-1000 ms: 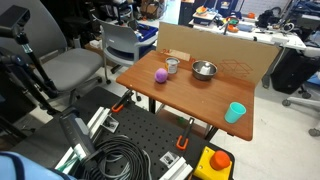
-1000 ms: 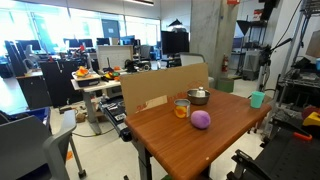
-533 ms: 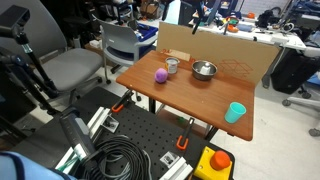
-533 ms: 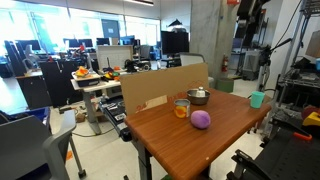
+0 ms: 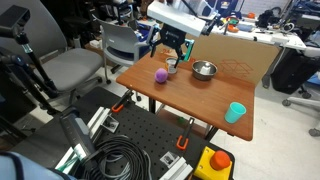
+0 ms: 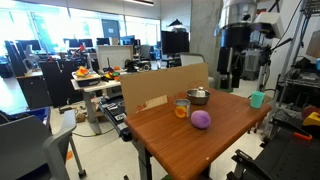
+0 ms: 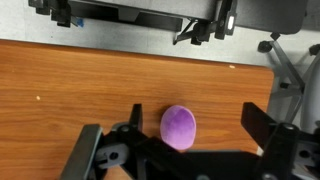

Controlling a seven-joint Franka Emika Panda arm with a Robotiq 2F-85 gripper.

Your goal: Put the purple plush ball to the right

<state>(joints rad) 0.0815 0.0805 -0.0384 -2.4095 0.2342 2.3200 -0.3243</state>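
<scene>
The robot's gripper will close around the middle of the purple plush ball (image 5: 161, 75) (image 7: 178, 127), which lies next to the small food can.
The purple plush ball (image 5: 160, 75) lies on the wooden table (image 5: 200, 100), toward its left side, next to a small food can (image 5: 172, 66). It also shows in an exterior view (image 6: 201, 119). My gripper (image 5: 167, 50) hangs open above the ball and the food can, clear of both; in an exterior view (image 6: 227, 80) it hangs over the table. In the wrist view the ball (image 7: 178, 127) lies on the wood between the two spread fingers of my gripper (image 7: 196, 118), nearer the left finger (image 7: 137, 116). Nothing is held.
A shiny steel bowl (image 5: 204, 70) stands to the right of the food can. A teal plastic cup (image 5: 235, 112) stands near the table's right front corner. A cardboard sheet (image 5: 230, 55) stands along the back edge. Chairs (image 5: 70, 65) and cables (image 5: 120, 160) surround the table.
The arm has come into view from above and moved down over the table, so the open gripper now hangs above the purple ball. The ball, food can, teal cup and bowl have not moved.
</scene>
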